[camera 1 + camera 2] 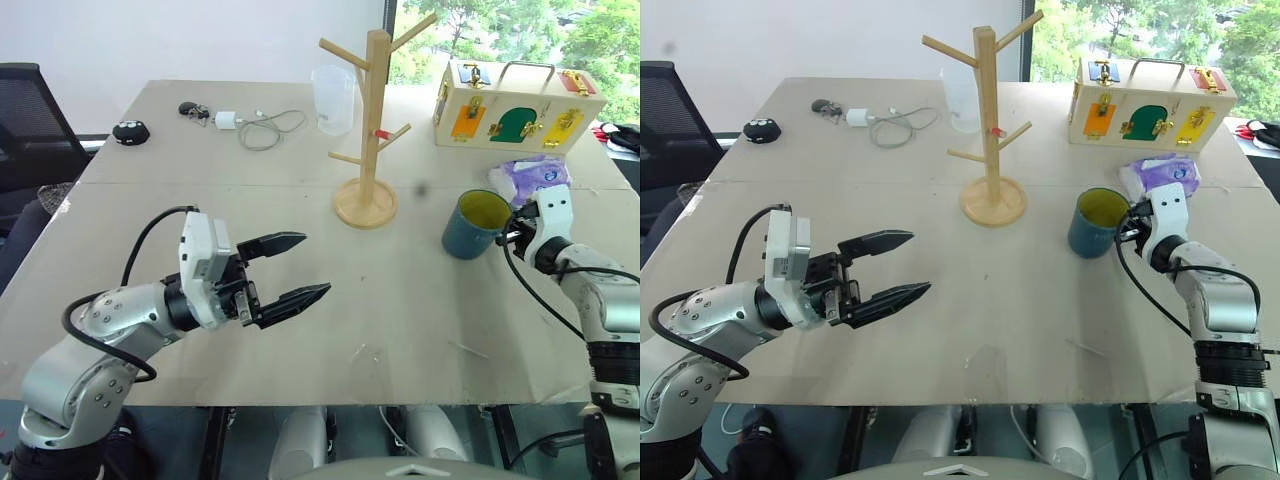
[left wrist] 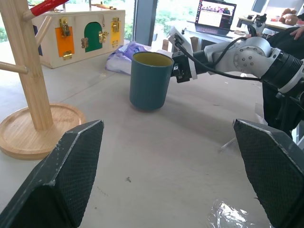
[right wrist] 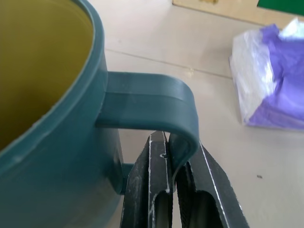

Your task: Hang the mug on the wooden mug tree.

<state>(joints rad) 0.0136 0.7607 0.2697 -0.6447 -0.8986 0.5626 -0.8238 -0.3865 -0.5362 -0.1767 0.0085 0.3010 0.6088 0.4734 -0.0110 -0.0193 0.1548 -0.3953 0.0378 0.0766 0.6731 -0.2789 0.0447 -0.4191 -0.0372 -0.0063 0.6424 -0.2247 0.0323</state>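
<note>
My right gripper needs to hang the teal-blue mug on the red-tipped peg (image 1: 346,179), above the round base of the mug tree, and let go there.
The teal-blue mug (image 1: 468,228) with a yellow-green inside stands on the table, right of the wooden mug tree (image 1: 372,120). My right gripper (image 1: 512,233) comes at it from the right and is shut on the mug's handle (image 3: 156,102); the right wrist view shows both fingers (image 3: 154,190) clamped on the handle's lower bend. The mug tree stands upright on its round base (image 1: 365,203), with one red-tipped peg (image 1: 381,133). My left gripper (image 1: 308,266) hovers open over the table's near left, pointing towards the mug (image 2: 149,80), with nothing between its fingers.
A wooden latch box (image 1: 515,105) with coloured doors sits at the back right, with a purple-and-white packet (image 1: 530,178) just behind the mug. A clear plastic cup (image 1: 333,98) stands behind the tree. A charger with its cable (image 1: 255,125) and a black round thing (image 1: 130,131) lie at the back left.
</note>
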